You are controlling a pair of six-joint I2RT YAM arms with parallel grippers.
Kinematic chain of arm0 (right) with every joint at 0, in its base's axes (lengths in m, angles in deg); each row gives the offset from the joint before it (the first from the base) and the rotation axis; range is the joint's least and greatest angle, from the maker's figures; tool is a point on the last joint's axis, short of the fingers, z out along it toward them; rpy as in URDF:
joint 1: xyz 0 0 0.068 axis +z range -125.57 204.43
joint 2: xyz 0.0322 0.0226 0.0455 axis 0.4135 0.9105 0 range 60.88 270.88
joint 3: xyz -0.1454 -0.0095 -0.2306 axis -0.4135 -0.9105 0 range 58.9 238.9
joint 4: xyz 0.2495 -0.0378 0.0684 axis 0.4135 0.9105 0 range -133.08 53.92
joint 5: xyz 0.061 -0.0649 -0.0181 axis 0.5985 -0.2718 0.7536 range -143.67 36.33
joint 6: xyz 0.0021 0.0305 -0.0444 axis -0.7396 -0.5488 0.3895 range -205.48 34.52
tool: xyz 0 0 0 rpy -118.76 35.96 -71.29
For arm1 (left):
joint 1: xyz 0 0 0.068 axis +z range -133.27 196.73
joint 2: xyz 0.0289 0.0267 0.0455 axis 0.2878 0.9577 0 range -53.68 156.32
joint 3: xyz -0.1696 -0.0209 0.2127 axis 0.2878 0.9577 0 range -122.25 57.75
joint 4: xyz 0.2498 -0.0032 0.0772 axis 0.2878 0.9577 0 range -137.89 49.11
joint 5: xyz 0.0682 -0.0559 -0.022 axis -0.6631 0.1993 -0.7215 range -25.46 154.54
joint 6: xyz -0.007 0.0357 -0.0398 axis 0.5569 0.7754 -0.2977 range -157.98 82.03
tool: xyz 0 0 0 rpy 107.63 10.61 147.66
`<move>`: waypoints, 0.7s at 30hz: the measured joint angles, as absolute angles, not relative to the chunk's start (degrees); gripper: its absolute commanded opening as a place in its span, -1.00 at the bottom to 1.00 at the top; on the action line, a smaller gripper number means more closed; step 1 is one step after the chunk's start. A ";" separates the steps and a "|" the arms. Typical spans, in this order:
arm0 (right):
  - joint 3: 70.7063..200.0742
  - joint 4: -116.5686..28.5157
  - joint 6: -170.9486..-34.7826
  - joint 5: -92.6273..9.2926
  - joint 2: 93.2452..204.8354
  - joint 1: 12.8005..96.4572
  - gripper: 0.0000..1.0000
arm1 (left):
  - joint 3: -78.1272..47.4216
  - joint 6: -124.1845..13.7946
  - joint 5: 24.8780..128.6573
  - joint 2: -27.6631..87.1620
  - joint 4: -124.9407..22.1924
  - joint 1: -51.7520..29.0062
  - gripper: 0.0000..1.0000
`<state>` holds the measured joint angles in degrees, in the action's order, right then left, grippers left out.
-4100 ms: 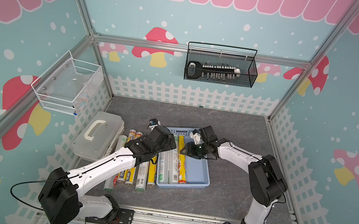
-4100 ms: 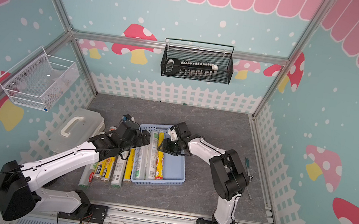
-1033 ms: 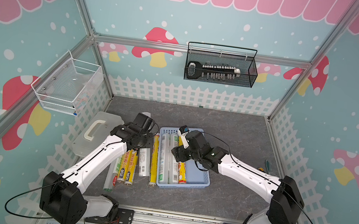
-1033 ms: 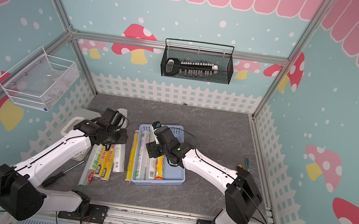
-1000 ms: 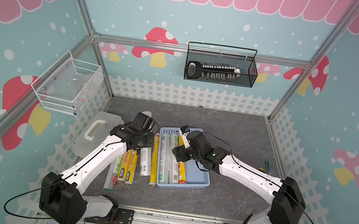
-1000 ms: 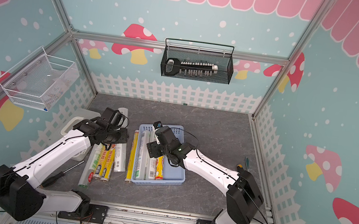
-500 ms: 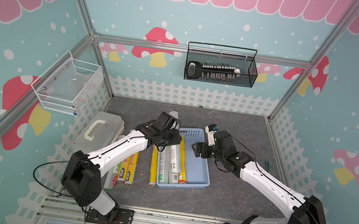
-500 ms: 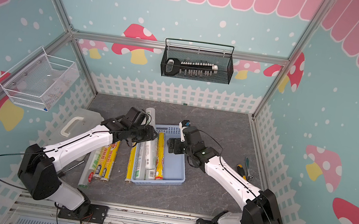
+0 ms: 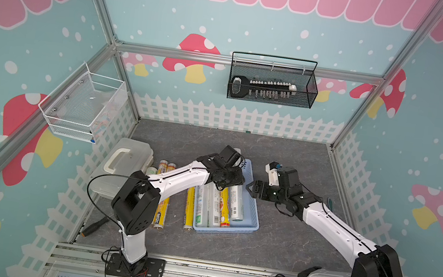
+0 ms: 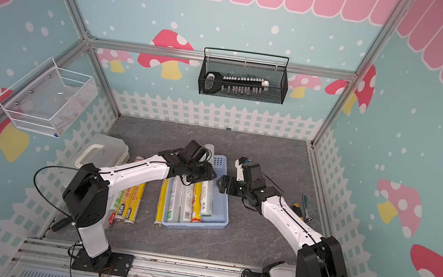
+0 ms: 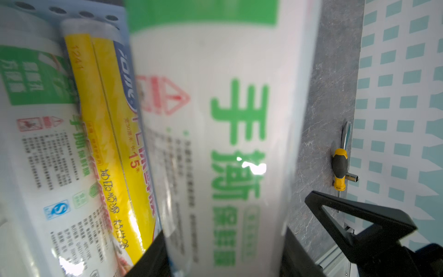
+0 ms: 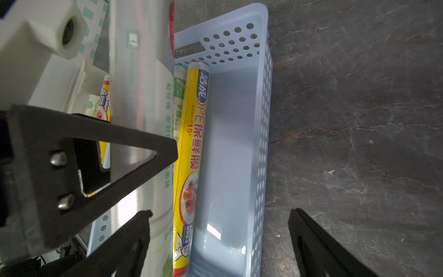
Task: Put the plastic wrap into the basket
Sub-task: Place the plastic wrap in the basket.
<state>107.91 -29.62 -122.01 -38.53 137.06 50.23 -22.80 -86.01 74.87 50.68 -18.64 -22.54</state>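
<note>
The robot's left gripper should release the white plastic wrap roll against the basket's inside (image 9: 247, 196) farthest from the white box.
The light blue basket (image 9: 253, 218) (image 10: 224, 205) lies mid-floor with three plastic wrap rolls in it, one of them yellow (image 12: 191, 153) (image 9: 224, 205). My left gripper (image 9: 226, 179) (image 11: 223, 251) is shut on a white plastic wrap roll with green print (image 11: 215, 120) (image 12: 141, 96). It holds that roll lengthwise over the basket's right half. My right gripper (image 9: 252, 190) (image 12: 219, 212) is open and holds nothing. It straddles the basket's right wall about halfway along. Another yellow roll (image 9: 189, 209) lies against the basket's left side, and more rolls (image 9: 161, 215) lie under the left arm.
A white lidded box (image 9: 125, 162) stands at the left fence. A black-handled screwdriver (image 9: 95, 226) lies at front left and a yellow-and-black tool (image 10: 297, 208) (image 11: 340, 167) by the right fence. A black wire basket (image 9: 273, 84) and a white one (image 9: 82, 106) hang on the walls.
My left arm has swung right from the pile of rolls, carrying the white roll over the basket. My right gripper has drawn back to the basket's right edge and opened wider.
</note>
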 measured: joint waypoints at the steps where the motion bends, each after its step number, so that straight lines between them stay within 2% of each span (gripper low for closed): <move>1: 107.72 -29.60 -122.15 -38.46 136.99 49.90 0.85 | -23.06 -86.05 75.02 51.24 -18.66 -22.65 -0.61; 15: 106.84 -28.44 -123.70 -38.84 136.99 48.74 0.85 | -26.50 -87.82 78.04 59.70 -19.07 -24.44 -0.54; 21: 106.23 -26.48 -125.25 -43.49 136.80 48.68 0.84 | -27.89 -88.78 78.93 62.00 -19.34 -24.46 -0.39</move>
